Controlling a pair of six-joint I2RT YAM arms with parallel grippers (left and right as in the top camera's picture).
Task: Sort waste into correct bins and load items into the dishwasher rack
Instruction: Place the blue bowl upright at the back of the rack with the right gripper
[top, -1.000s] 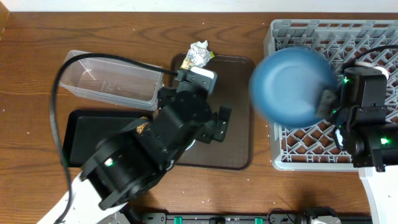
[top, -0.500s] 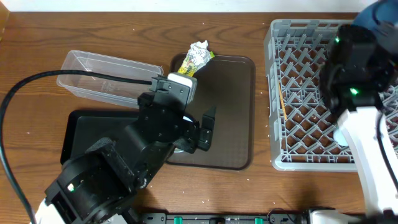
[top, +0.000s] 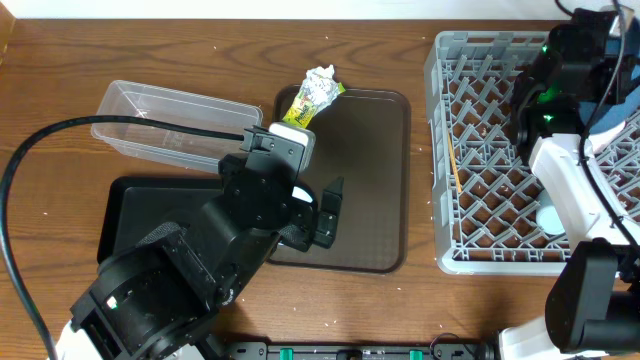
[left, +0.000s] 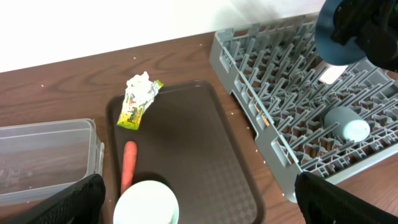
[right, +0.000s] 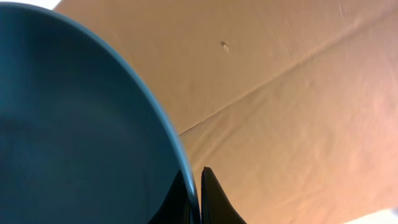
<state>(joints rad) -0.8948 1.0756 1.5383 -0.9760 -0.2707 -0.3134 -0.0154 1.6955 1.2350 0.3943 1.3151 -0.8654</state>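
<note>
The robot's right gripper needs to let go of the large dark-blue bowl in the dishwasher rack's far half (top: 576, 98), past the small cup.
My right gripper (right: 198, 180) is shut on the rim of the large dark-blue bowl (right: 74, 124). It holds the bowl raised over the far right of the grey dishwasher rack (top: 480, 150). The bowl also shows in the left wrist view (left: 329, 43). My left gripper (left: 199, 214) is open and hovers over the near end of the brown tray (top: 375, 170). A round white dish (left: 146, 202) lies between its fingers. An orange carrot piece (left: 129, 171) lies beside the dish. The crumpled yellow-green wrapper (top: 315, 92) sits at the tray's far left corner. A small cup (left: 348, 124) lies in the rack.
The clear tub (top: 170, 125) stands left of the brown tray. The black tray (top: 125, 215) lies in front of the tub, partly under my left arm. The left arm's cable arcs over the tub. The brown food lump is hidden.
My right arm has swung the blue bowl from above the rack's left edge to its far right corner. My left arm has shifted slightly left and toward the front over the brown tray.
</note>
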